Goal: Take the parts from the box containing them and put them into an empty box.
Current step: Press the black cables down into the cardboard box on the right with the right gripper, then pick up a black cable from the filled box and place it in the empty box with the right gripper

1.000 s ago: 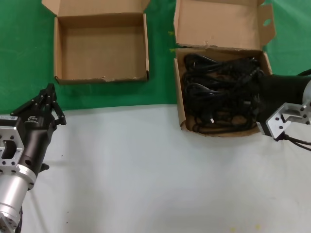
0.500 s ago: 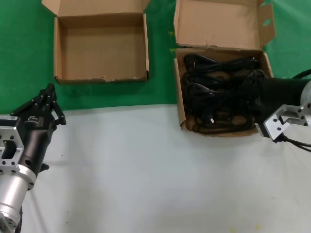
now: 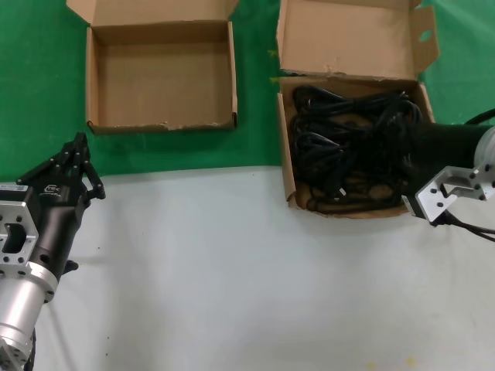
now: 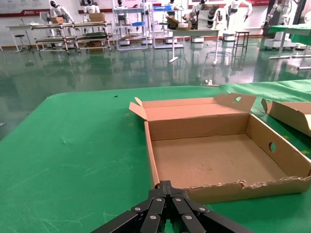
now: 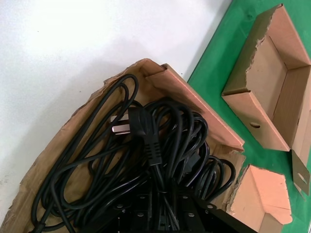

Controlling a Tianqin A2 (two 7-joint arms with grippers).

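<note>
Next, my right gripper lets go of the black power cord across the middle of the empty box (image 3: pixel 171 76) (image 5: pixel 267 82), the one that has the short back flap.
Several black power cords (image 3: pixel 340 147) lie tangled in the box with the tall tabbed lid (image 3: pixel 348 39) at the back right. My right gripper (image 3: pixel 399 145) reaches into this box from the right and is shut on a bundle of cord. In the right wrist view the cords (image 5: pixel 146 131) run up between the jaws of the right gripper (image 5: pixel 167 201), and one plug with silver pins lies on top. The empty box (image 3: pixel 162 124) with the short back flap sits at the back left. My left gripper (image 3: pixel 78 144) is shut and empty, just in front of that box (image 4: pixel 243 189).
The empty box stands on a green mat (image 3: pixel 31 93), and the cord box straddles the mat's front edge; the near half of the table is white (image 3: pixel 232 270). The right wrist view also shows the cord box's front wall (image 5: pixel 194 99) and the empty box (image 5: pixel 262 116) beyond it.
My right gripper has moved down a little and closed, and the cords have bunched up toward it. The left arm has not moved.
</note>
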